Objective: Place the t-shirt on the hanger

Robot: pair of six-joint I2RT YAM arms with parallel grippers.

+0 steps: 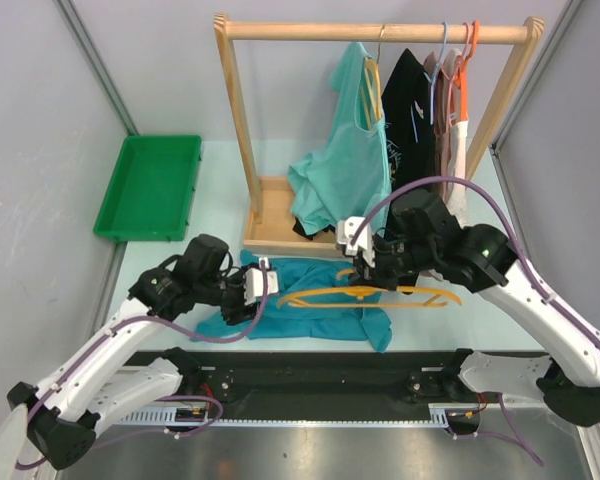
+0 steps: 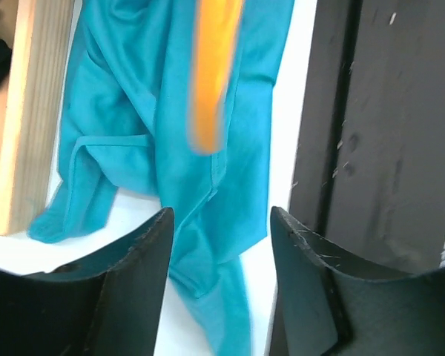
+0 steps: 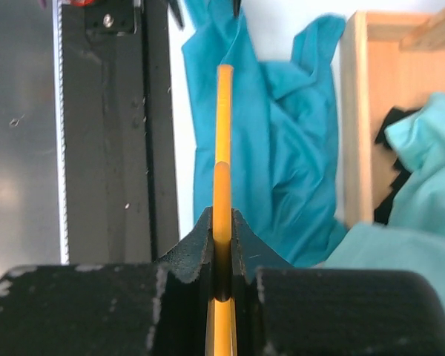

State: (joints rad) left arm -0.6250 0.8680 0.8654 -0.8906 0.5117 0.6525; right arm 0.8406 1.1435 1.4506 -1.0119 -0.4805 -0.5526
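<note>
My left gripper is to close next on the teal-blue t-shirt's stitched edge [image 1: 267, 306] [image 2: 211, 195] beside the loose end of the yellow-orange hanger.
The teal-blue t-shirt [image 1: 315, 310] lies crumpled on the table in front of the rack. The yellow-orange hanger [image 1: 400, 294] is held upright just above the shirt. My right gripper [image 1: 365, 268] is shut on the hanger near its middle. In the right wrist view the hanger [image 3: 223, 126] runs straight out from between the shut fingers [image 3: 222, 222], with the shirt [image 3: 282, 156] below. My left gripper [image 1: 265, 284] is open and empty, over the shirt's left part. In the left wrist view the shirt [image 2: 148, 133] lies between and beyond the open fingers [image 2: 221, 245]. The hanger's tip [image 2: 213, 74] shows blurred above it.
A wooden clothes rack [image 1: 380, 31] stands at the back, with a mint-green shirt [image 1: 345, 170], a black shirt [image 1: 410, 100] and other hangers on it. Its wooden base [image 1: 275, 215] touches the shirt's far side. A green tray [image 1: 150, 185] sits back left. A black rail [image 1: 330, 365] runs along the near edge.
</note>
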